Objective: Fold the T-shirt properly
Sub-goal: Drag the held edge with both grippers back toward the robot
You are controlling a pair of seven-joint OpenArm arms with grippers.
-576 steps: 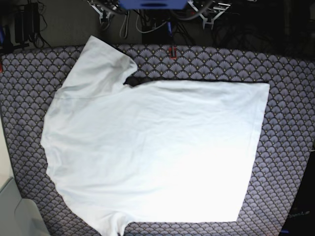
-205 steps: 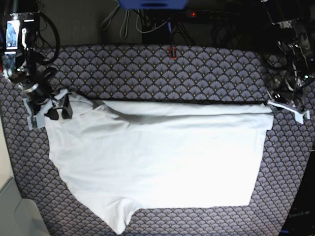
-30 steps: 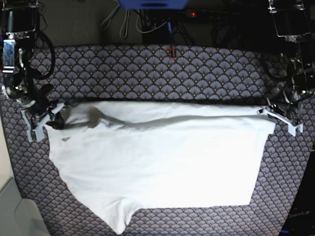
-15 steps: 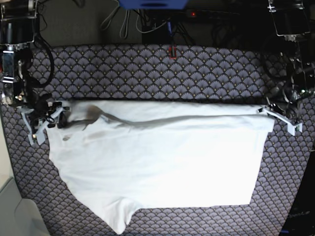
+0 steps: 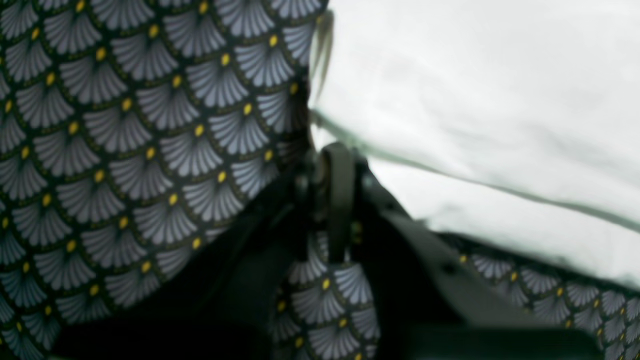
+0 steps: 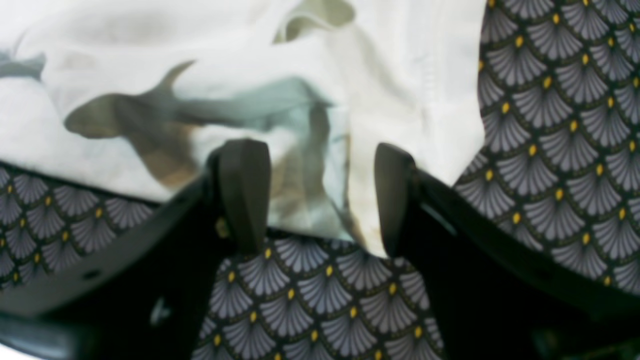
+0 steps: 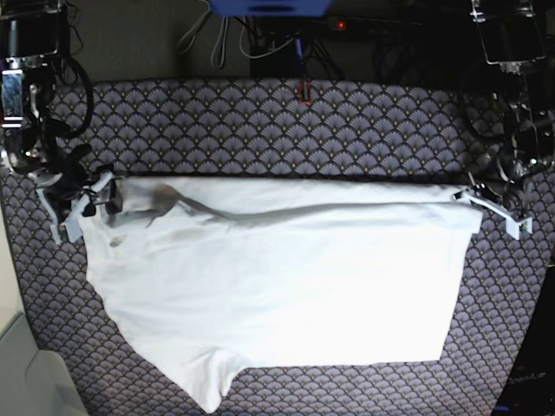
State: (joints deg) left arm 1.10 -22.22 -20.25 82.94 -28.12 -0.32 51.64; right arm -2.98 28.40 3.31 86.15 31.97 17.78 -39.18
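The T-shirt's band is bunching up near the robot's right gripper, so the right gripper should pinch the band's end [image 6: 334,195] and pull the band tight against the left gripper.
The white T-shirt [image 7: 286,277] lies spread on the fan-patterned table cover [image 7: 303,130], its far edge folded over toward the front in a long band. At the left of the base view, my right gripper [image 7: 87,204] sits at the shirt's far left end. In the right wrist view it [image 6: 318,200] stands open, and crumpled shirt cloth [image 6: 200,65] lies loose between its dark fingers [image 6: 245,195]. At the right of the base view, my left gripper [image 7: 487,208] is shut on the shirt's far right corner. Its pinched fingertips [image 5: 336,165] meet the hem [image 5: 475,100].
Cables and a blue frame [image 7: 269,9] run along the back beyond the table. A small red item [image 7: 303,90] sits at the far edge. A pale surface [image 7: 22,373] borders the table's front left corner. Patterned cover shows on all sides of the shirt.
My right gripper has opened and moved from the back to the shirt's left end. The left gripper has moved from the back to the right corner and grips it.
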